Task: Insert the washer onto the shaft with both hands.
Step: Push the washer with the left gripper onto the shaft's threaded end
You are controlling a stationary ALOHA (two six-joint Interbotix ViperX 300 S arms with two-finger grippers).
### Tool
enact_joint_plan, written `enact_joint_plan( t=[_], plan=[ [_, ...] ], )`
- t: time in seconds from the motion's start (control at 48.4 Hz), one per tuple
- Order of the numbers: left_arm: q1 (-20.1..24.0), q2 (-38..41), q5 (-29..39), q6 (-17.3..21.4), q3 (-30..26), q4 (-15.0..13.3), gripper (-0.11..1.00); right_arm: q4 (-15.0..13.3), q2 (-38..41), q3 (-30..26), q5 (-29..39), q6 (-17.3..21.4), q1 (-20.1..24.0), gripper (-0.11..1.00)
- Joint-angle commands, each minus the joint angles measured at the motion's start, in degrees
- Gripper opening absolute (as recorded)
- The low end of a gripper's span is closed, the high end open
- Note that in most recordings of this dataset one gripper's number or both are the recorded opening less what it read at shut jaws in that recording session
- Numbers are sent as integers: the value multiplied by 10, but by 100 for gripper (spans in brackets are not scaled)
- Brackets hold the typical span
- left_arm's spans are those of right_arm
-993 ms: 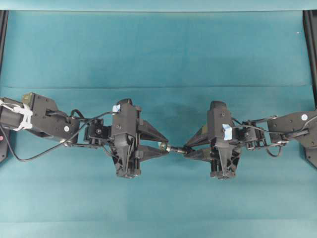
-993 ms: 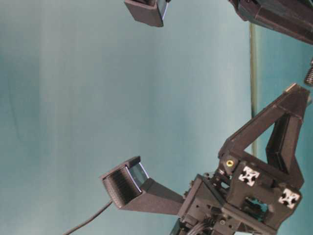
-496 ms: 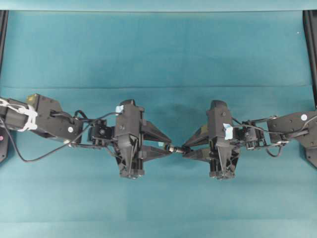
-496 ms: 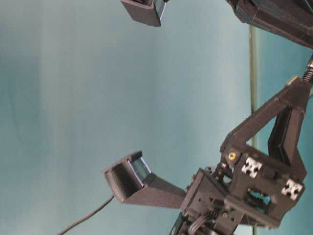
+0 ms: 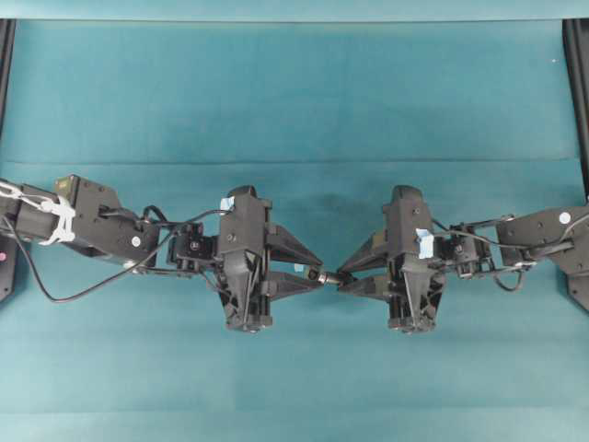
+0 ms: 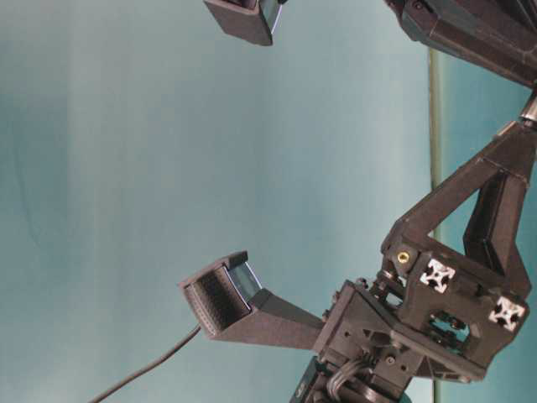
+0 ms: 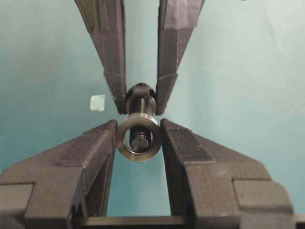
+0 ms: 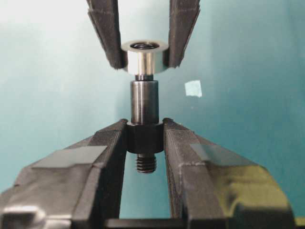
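My left gripper has the silvery washer. It will release it on the dark shaft (image 5: 335, 276) (image 7: 141, 101), against the shaft's thick collar in my right gripper.
The silvery washer (image 7: 126, 148) is pinched at the tips of my left gripper (image 7: 139, 129), its hole facing the camera. The dark shaft's narrow tip (image 7: 140, 142) shows inside that hole. In the right wrist view my right gripper (image 8: 145, 125) is shut on the thick collar of the shaft (image 8: 144, 102), whose threaded stub hangs below. The shaft's thin end just enters the washer (image 8: 144, 58) above it. Overhead, the left gripper (image 5: 313, 273) and right gripper (image 5: 342, 276) meet tip to tip above mid-table, with the washer (image 5: 314, 273) against the shaft (image 5: 329, 276).
A teal cloth (image 5: 294, 92) covers the table. A small pale blue tape square (image 7: 97, 102) lies on it below the grippers and also shows in the right wrist view as a tape square (image 8: 193, 88). Black frame rails (image 5: 578, 92) stand at the table's side edges.
My left arm has moved right, bringing the washer up to the shaft's tip and closing the gap. The right arm has barely moved. Both grips are unchanged.
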Motion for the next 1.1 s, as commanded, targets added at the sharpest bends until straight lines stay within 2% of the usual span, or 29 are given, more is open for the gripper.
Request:
enact_joint_plan(
  t=[0.0,1.075],
  plan=[
    [-2,-3,-7,-1,-9,-1,36,1,-4,-7,-8,6,-2,-1],
    [-9,33,19,3,-47,-1,36,1,-1,-9,-9,6,-4,-1]
  ],
)
